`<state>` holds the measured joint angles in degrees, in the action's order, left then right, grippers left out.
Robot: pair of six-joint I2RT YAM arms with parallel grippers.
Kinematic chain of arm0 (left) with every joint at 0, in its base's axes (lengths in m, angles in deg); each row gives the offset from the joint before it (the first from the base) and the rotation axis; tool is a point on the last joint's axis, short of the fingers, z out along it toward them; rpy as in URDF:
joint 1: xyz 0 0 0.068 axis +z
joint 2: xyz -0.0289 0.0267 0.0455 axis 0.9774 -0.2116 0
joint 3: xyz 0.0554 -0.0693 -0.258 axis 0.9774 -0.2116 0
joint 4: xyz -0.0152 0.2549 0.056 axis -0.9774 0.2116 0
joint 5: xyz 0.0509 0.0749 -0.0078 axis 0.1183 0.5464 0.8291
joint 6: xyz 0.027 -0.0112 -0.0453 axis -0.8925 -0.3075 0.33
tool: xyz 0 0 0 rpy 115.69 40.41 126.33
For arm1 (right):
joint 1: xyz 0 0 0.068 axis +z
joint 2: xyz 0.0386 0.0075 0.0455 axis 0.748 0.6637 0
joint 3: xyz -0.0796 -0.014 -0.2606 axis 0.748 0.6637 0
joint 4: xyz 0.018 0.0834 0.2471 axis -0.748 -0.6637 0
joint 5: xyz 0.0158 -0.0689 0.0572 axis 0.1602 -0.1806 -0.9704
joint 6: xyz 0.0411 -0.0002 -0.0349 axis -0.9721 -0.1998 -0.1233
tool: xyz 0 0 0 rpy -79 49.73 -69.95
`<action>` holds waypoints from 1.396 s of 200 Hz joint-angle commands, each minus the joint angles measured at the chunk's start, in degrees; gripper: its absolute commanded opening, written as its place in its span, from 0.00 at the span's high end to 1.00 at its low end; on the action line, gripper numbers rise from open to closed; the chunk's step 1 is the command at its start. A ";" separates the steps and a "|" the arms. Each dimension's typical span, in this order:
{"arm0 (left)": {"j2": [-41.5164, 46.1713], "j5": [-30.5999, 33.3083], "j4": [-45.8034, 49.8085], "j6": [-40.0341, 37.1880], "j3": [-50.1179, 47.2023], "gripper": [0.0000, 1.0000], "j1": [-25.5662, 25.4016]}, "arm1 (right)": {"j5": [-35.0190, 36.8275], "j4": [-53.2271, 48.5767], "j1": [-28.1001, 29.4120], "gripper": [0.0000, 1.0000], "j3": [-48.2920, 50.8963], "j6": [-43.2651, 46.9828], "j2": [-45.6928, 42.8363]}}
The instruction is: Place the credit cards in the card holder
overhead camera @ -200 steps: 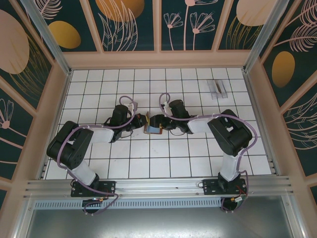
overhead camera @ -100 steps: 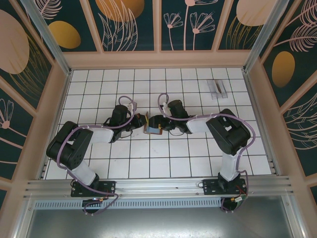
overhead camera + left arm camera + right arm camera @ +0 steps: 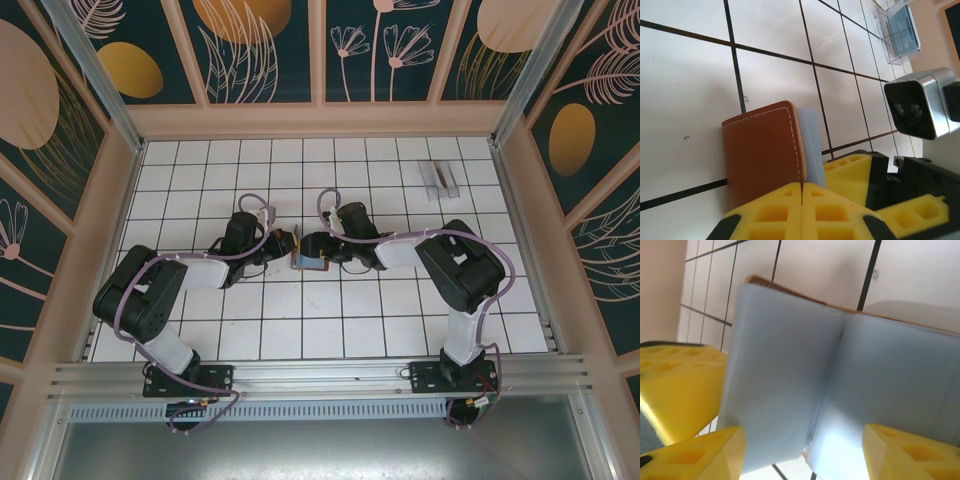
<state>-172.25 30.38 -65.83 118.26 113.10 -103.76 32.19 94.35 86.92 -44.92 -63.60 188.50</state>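
The blue-grey lining is lying against the leather cover. Next, my left gripper should keep hold of the cover (image 3: 798,162) while my right gripper works a finger in between and folds the lining back.
The card holder (image 3: 306,262), a reddish-brown leather bifold with blue-grey lining, stands half open on the tiles at the middle of the table. My left gripper (image 3: 283,245) is shut on the edge of its leather cover (image 3: 762,145); the yellow pads (image 3: 785,210) meet on the flap. My right gripper (image 3: 318,247) faces it from the right and is open, its fingers (image 3: 700,450) on either side of the opened lining (image 3: 840,375). The credit cards (image 3: 438,178) sit in a clear stand at the back right; in the left wrist view a blue card (image 3: 900,27) shows in it.
The right gripper's yellow finger (image 3: 850,172) and its wrist camera (image 3: 917,107) are close beside the wallet. Wooden walls (image 3: 320,120) ring the white tiled floor. Open tiles lie in front of and behind the two grippers.
The right arm has edged slightly left toward the wallet. The left gripper and the wallet stay as they were.
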 commanded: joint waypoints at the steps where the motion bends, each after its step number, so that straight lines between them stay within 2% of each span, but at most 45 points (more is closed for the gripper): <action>1: 1.50 1.41 5.17 -2.10 -1.22 1.00 0.58 | 9.32 -6.32 -0.04 0.36 -0.40 2.30 0.51; 18: 2.21 -0.68 4.33 -2.99 -1.86 0.98 1.37 | 9.12 -7.18 0.04 0.36 -1.99 2.70 1.47; 24: 2.37 -2.79 3.17 -2.85 -2.09 0.90 1.71 | 8.95 -7.20 0.07 0.36 -2.26 2.58 1.71; 35: 2.68 -5.75 1.55 -2.42 -2.41 0.68 1.98 | 8.49 -7.05 0.08 0.36 -2.59 2.40 2.26; 42: 2.90 -6.16 1.49 -2.63 -2.41 0.61 1.98 | 8.17 -6.88 0.08 0.36 -2.76 2.43 2.74; 48: 2.98 -5.82 1.62 -2.75 -2.42 0.60 1.98 | 7.83 -6.91 0.07 0.36 -2.97 2.51 3.13; 86: 1.37 -4.91 2.49 -2.82 -1.72 0.64 2.31 | 6.66 -5.59 0.12 0.36 -2.62 1.29 3.93; 105: 0.32 -4.51 2.64 -2.81 -1.24 0.70 2.41 | 6.96 -5.85 0.15 0.36 -2.61 1.46 3.88; 143: 0.02 -1.44 5.98 -3.98 -0.53 1.00 2.82 | 6.35 -5.84 0.08 0.36 -2.31 1.77 3.26; 191: 0.68 -1.26 6.75 -4.53 -0.87 1.00 3.19 | 1.12 2.46 -0.14 0.34 1.41 1.76 -3.53; 214: 0.95 -1.52 6.80 -4.30 -0.90 1.00 3.29 | -2.78 9.07 -0.03 0.25 3.35 1.32 -5.22; 226: 1.41 -1.35 6.28 -4.13 -1.43 1.00 3.27 | -3.85 11.19 0.08 0.24 3.78 1.04 -5.34; 264: 1.94 -1.47 5.71 -3.53 -2.04 1.00 3.39 | -0.48 6.45 1.29 0.19 1.39 3.13 -3.42; 279: 2.05 -1.75 4.43 -2.93 -2.66 1.00 3.43 | 3.13 2.58 2.77 0.19 -0.60 5.44 -2.66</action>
<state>-170.89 28.78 -61.16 115.27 111.85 -100.64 31.49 100.10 87.47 -42.27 -62.02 185.16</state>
